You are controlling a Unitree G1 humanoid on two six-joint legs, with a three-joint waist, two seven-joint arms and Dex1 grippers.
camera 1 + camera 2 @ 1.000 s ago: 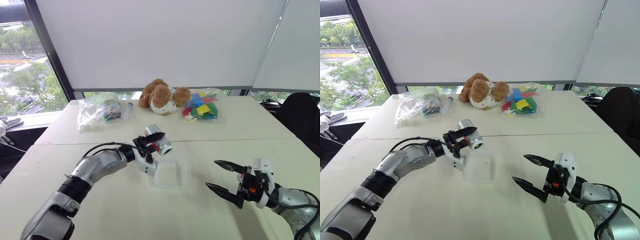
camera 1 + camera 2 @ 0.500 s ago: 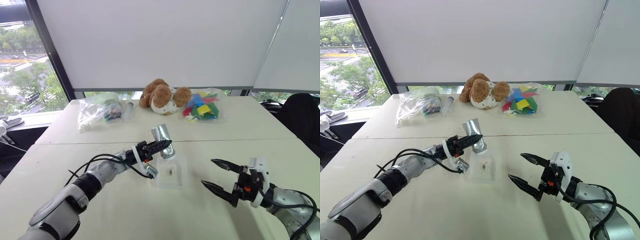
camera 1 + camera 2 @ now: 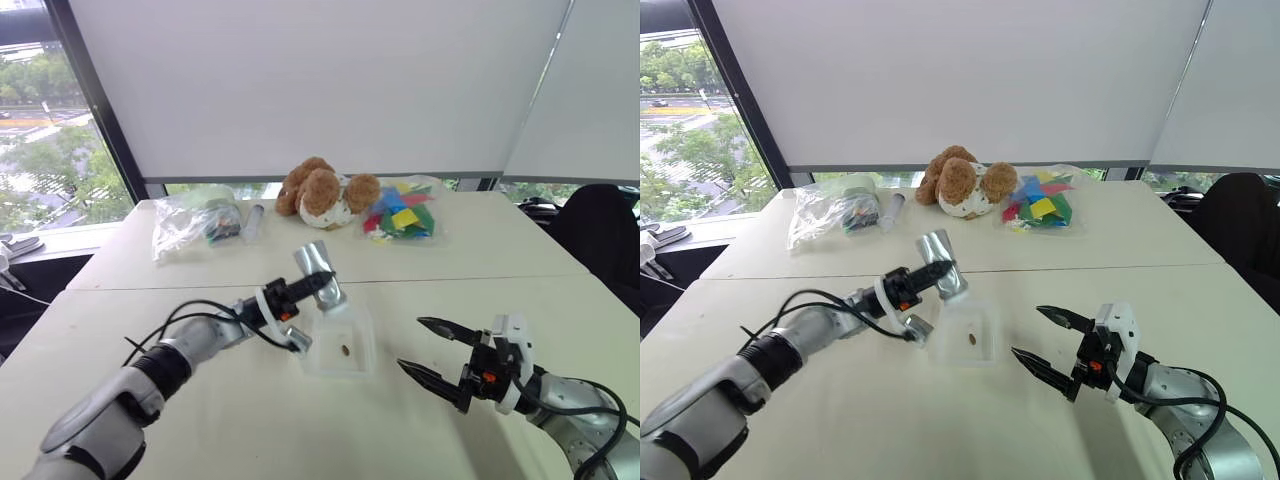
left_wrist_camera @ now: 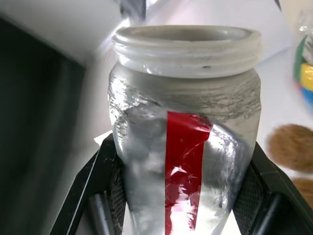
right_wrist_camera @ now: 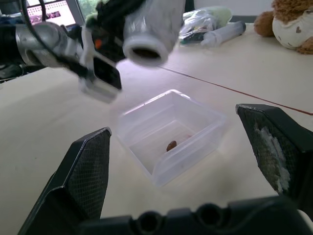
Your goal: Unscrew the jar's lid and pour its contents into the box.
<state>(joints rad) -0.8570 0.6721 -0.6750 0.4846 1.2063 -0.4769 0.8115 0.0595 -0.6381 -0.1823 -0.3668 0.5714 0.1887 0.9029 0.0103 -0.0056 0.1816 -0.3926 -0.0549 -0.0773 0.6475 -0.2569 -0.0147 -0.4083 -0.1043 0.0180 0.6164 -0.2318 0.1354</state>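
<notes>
Next, I set the silvery jar on the bare table nearer than the seam point(image 3: 144, 348), before the clear bag, with my left gripper. The jar still hangs above the box's rim.
My left gripper point(image 3: 300, 290) is shut on the silvery jar point(image 3: 320, 270), which hangs tilted just above the left rim of the box point(image 3: 362, 338). In the left wrist view the jar point(image 4: 186, 147) shows its red stripe and an open mouth with no cap, and black fingers point(image 4: 105, 188) press both its sides. The lid is out of view. One small brown pellet, the contents point(image 5: 171, 145), lies on the floor of the clear box point(image 5: 205, 128). To the right of the box, my right gripper point(image 3: 1030, 334) stands open and holds nothing.
At the back of the table lie a brown teddy bear point(image 3: 325, 192), a bag of coloured pieces point(image 3: 403, 215), a clear bag point(image 3: 190, 222) and a clear tube point(image 3: 255, 221). A dark chair point(image 3: 600, 235) stands at the far right.
The left gripper has swung the jar from lying sideways to tilted over the box. A brown pellet now lies in the box, which looked bare a second ago. The right gripper stays open.
</notes>
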